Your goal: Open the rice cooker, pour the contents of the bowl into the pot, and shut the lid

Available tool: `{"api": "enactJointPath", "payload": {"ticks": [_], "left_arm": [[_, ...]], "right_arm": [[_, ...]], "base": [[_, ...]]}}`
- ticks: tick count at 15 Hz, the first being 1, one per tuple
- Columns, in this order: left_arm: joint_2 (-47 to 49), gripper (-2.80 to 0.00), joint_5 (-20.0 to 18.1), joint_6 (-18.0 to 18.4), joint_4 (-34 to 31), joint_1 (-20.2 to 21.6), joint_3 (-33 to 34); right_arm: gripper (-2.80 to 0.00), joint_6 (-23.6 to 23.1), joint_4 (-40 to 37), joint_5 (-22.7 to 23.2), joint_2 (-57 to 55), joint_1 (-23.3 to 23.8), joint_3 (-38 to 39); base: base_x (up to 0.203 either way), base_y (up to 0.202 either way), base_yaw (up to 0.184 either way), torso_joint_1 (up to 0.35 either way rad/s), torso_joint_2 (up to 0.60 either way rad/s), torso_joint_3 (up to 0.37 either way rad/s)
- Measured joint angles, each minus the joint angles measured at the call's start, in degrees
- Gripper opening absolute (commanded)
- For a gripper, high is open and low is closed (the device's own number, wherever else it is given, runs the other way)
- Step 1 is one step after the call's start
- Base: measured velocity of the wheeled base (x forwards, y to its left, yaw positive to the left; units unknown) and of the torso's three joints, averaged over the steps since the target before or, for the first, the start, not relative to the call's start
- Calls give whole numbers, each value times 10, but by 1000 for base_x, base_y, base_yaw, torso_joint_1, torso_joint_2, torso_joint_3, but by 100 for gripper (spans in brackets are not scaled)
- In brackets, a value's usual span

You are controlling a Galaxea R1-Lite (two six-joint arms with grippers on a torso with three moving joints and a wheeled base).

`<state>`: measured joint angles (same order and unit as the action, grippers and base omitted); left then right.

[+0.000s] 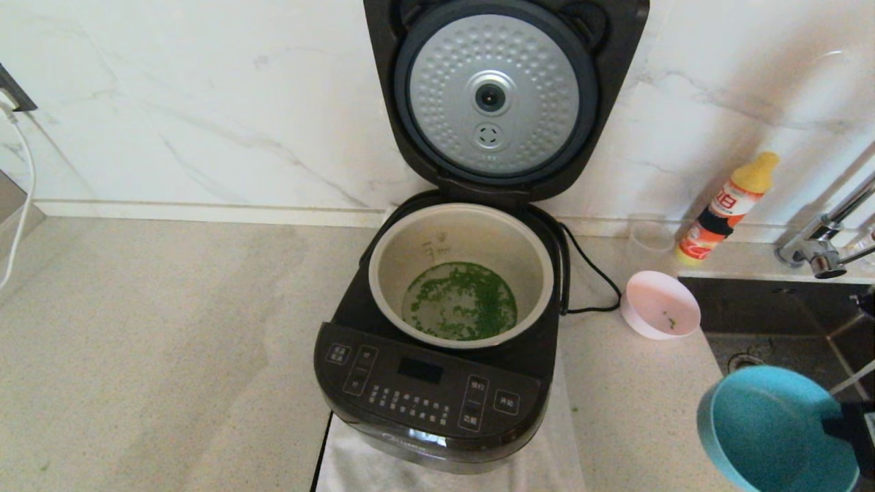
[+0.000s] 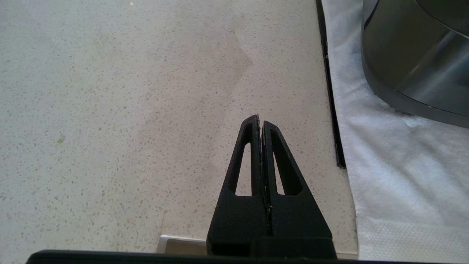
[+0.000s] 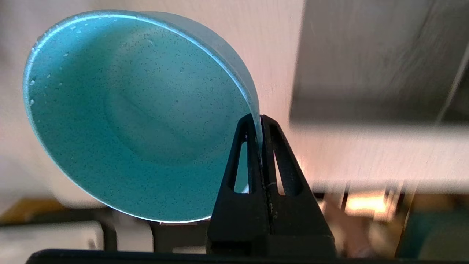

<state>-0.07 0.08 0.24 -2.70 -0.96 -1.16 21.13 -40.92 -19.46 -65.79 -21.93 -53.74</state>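
Observation:
My right gripper should release the blue bowl on the near counter point(image 1: 719, 460) between the white towel and the sink.
The black rice cooker point(image 1: 424, 389) stands open at mid-counter, its lid point(image 1: 492, 96) upright against the wall with the dimpled silver underside facing me. The cream pot point(image 1: 465, 232) holds green bits point(image 1: 461, 301) spread in shallow water. The pink bowl point(image 1: 660, 304) sits on the counter right of the cooker, with only a few green bits inside. My right gripper point(image 3: 261, 118) is shut on the rim of a tilted blue bowl point(image 1: 772, 437) at the near right, over the sink's edge. Over bare counter left of the cooker point(image 2: 414, 55), my left gripper point(image 2: 259, 119) is shut on nothing.
A white towel point(image 1: 547, 458) lies under the cooker. Its black cord point(image 1: 588, 273) loops between it and the pink bowl. An orange bottle point(image 1: 728, 208) and a clear cup point(image 1: 653, 239) stand by the wall. The sink point(image 1: 786, 321) and faucet point(image 1: 827, 239) are at the right.

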Motion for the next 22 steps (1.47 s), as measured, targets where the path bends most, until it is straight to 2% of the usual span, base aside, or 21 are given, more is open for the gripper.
{"api": "enactJointPath", "payload": {"ticks": [4,6,12,18,20,22], "left_arm": [[0,-280,0,0,0,0,0],[0,-280,0,0,0,0,0],[0,-280,0,0,0,0,0],[0,-280,0,0,0,0,0],[0,-280,0,0,0,0,0],[0,-280,0,0,0,0,0]], "right_arm": [[-280,6,4,92,36,124,119],[-280,6,27,122,33,157,171],[-280,6,197,138,-39,174,281],[-280,6,411,139,-150,198,311],[-280,5,450,140,-174,210,310],[-280,4,453,152,-189,223,306]], "base": [[0,0,0,0,0,0],[0,0,0,0,0,0],[0,0,0,0,0,0],[0,0,0,0,0,0],[0,0,0,0,0,0],[0,0,0,0,0,0]]}}
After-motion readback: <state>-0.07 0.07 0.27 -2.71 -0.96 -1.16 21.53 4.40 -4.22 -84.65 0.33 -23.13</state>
